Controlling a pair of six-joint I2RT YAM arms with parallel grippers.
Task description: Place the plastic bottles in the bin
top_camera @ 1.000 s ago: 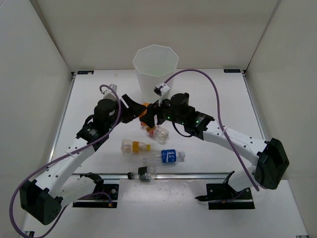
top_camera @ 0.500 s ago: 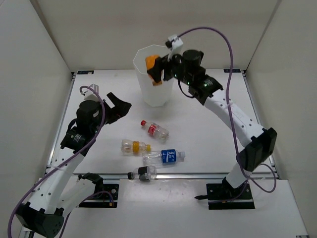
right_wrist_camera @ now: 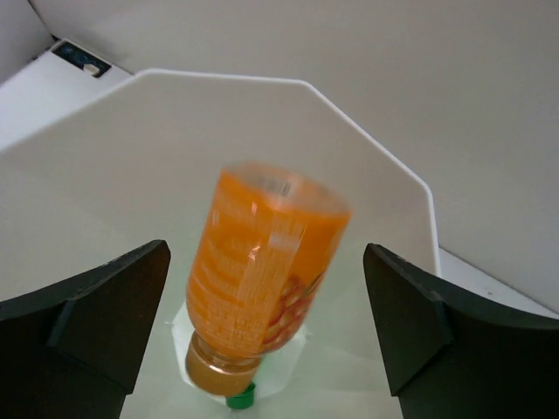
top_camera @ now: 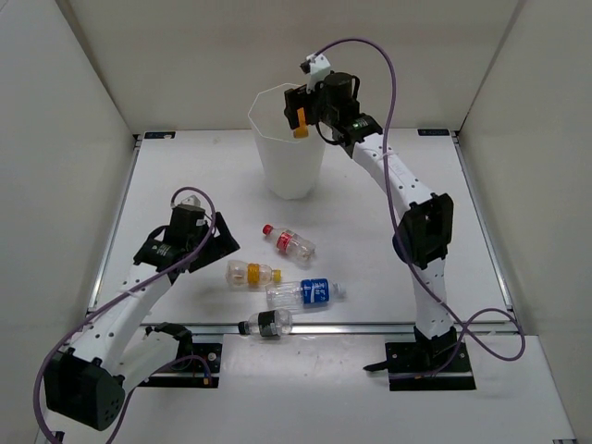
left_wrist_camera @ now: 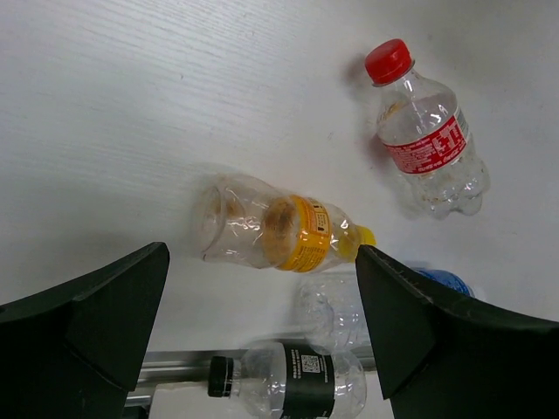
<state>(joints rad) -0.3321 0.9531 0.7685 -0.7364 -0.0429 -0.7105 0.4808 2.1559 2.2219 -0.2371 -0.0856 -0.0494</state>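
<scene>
Next, I close my left gripper on the clear lower part [top_camera: 240, 273] [left_wrist_camera: 251, 224] of the yellow-cap bottle, between its bottom end and its yellow label.
My right gripper [top_camera: 298, 111] hangs open over the mouth of the white bin [top_camera: 270, 148]. The orange bottle [right_wrist_camera: 253, 288] is blurred between its spread fingers, cap down, touching neither, over the bin's inside [right_wrist_camera: 105, 175]. A green cap [right_wrist_camera: 240, 400] shows at the bin's bottom. My left gripper [left_wrist_camera: 262, 279] is open above the table. Below it lie the yellow-cap bottle [left_wrist_camera: 279, 231], the red-label bottle [left_wrist_camera: 424, 140], the blue-label bottle [left_wrist_camera: 349, 310] and the black-band bottle [left_wrist_camera: 293, 384]. In the top view the orange bottle [top_camera: 301, 125] sits at the bin's rim.
The bottles on the table lie in a loose group near the front rail [top_camera: 370, 326]: red label [top_camera: 294, 244], yellow cap [top_camera: 250, 274], blue label [top_camera: 310, 292], black band [top_camera: 266, 324] on the rail. White walls close the table on three sides.
The right arm carried the orange bottle to over the bin and opened its jaws. The left gripper opened and drew back to the left, over the lying bottles.
</scene>
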